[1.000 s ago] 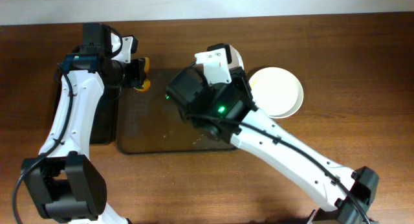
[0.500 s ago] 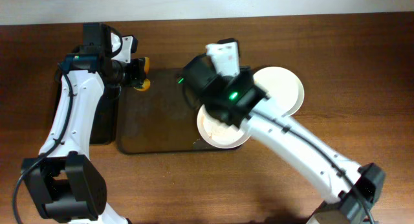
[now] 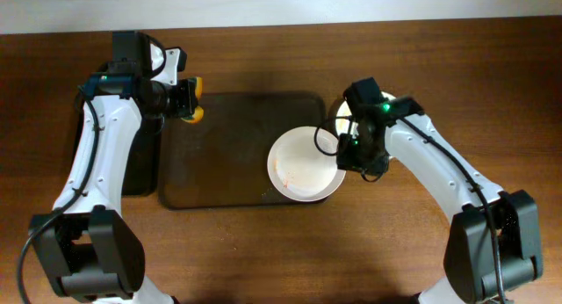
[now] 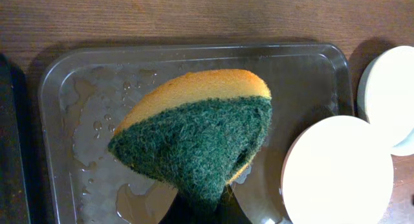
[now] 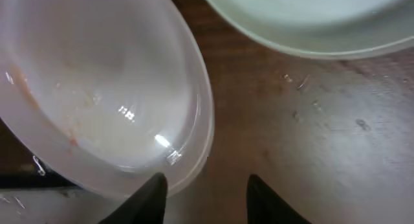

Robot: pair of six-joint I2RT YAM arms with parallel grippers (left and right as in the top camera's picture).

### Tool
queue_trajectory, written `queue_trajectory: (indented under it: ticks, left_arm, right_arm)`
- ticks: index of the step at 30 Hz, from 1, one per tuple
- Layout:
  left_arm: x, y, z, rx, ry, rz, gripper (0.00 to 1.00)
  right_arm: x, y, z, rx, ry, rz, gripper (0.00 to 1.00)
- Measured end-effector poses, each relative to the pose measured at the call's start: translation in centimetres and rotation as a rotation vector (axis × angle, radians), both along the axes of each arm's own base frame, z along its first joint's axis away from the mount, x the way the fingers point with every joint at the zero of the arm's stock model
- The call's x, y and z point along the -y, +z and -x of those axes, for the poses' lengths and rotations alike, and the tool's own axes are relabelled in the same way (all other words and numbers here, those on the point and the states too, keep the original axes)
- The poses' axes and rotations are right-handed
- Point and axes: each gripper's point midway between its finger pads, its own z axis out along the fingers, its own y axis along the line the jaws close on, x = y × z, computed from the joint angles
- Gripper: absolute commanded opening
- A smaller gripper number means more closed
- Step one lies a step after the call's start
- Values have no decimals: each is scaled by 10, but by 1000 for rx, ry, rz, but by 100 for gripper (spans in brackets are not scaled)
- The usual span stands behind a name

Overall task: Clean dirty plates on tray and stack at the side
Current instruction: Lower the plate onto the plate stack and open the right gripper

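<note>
My left gripper has the yellow and green sponge. It will let go of it in the narrow black tray (image 3: pixel 140 141), close beside the wide dark tray.
A dirty white plate (image 3: pixel 303 166) with orange smears lies at the right end of the dark tray (image 3: pixel 219 155), its rim over the tray's edge. It fills the left part of the right wrist view (image 5: pixel 97 88). My right gripper (image 3: pixel 341 150) is open and empty just right of that plate's rim (image 5: pixel 207 195). A clean white plate (image 3: pixel 344 113) sits on the table to the right, mostly hidden under my right arm. My left gripper (image 3: pixel 183 100) is shut on a yellow and green sponge (image 4: pixel 200 133) above the tray's far left corner.
Water drops and puddles lie on the tray floor (image 4: pixel 84 140). A narrow black tray lies left of the wide dark tray under my left arm. The wooden table (image 3: pixel 263 251) extends in front.
My right arm has swung from over the wide dark tray to the right, uncovering the dirty plate at that tray's right end. The left arm and sponge have not moved.
</note>
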Motion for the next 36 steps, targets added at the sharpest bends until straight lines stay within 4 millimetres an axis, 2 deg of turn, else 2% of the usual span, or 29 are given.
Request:
queue_trajectory:
  ticks: [3, 6, 10, 13, 16, 17, 18, 26, 29, 31, 33, 36]
  left_arm:
    - [0, 0, 0, 0, 0, 0, 0]
    - [0, 1, -1, 5, 0, 0, 0]
    - [0, 2, -3, 15, 0, 0, 1]
    - [0, 2, -3, 16, 0, 0, 0]
    - [0, 2, -4, 17, 0, 0, 1]
    - [0, 2, -4, 19, 0, 0, 1]
    - [0, 2, -4, 21, 0, 0, 0]
    - [0, 4, -8, 40, 0, -1, 0]
    - [0, 5, -9, 45, 0, -1, 0]
    - [0, 6, -11, 54, 0, -1, 1]
    - [0, 7, -14, 66, 0, -1, 1]
    - [0, 8, -14, 68, 0, -1, 0]
  right_arm:
    - [-1, -20, 2, 0, -27, -52, 54]
    - [-9, -30, -5, 36, -46, -106, 57]
    - [-11, -36, -3, 19, -68, -120, 56]
    - [-14, -41, -7, 20, -79, -132, 44]
    - [-17, -51, -7, -10, -97, -150, 25]
    - [-17, -53, -7, -18, -94, -159, 8]
    - [-15, -53, -7, -23, -107, -166, 4]
    - [-14, -51, -4, -47, -112, -178, 4]
    - [-19, -39, -11, 5, -81, -149, 4]
    - [-30, -21, -20, 76, -42, -132, 4]
    - [-53, 6, -31, 176, 27, -102, 4]
    - [-65, 16, -29, 229, 88, 7, 4]
